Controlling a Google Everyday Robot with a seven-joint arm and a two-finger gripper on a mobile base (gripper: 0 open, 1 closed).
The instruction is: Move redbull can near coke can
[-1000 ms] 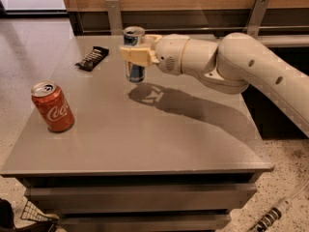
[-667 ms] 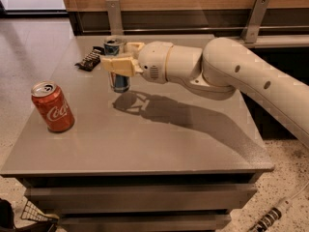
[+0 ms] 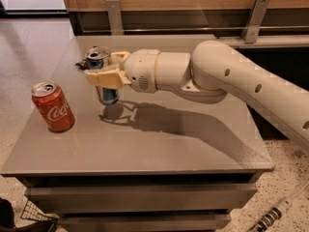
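Observation:
Next, my gripper lets go of the redbull can on the grey table (image 3: 91,129), close against the side of the coke can that faces my arm.
The redbull can (image 3: 107,94) is slim, blue and silver with a silver top, and it is held a little above the grey table (image 3: 159,144) left of centre. My gripper (image 3: 104,69) is shut on the redbull can, its cream fingers (image 3: 107,77) clamped across the can's upper part. The coke can (image 3: 52,107) is red with white script and stands upright near the table's left edge. The redbull can is to the right of the coke can, with a gap of about one can width between them.
A dark flat object (image 3: 80,65) lies behind the gripper at the table's far left, mostly hidden. My arm (image 3: 231,81) reaches in from the right over the table. A wooden wall with metal brackets (image 3: 115,14) runs behind. The floor drops off to the left.
My gripper has carried the redbull can leftward and toward the front of the table, closer to the coke can. The coke can has not moved.

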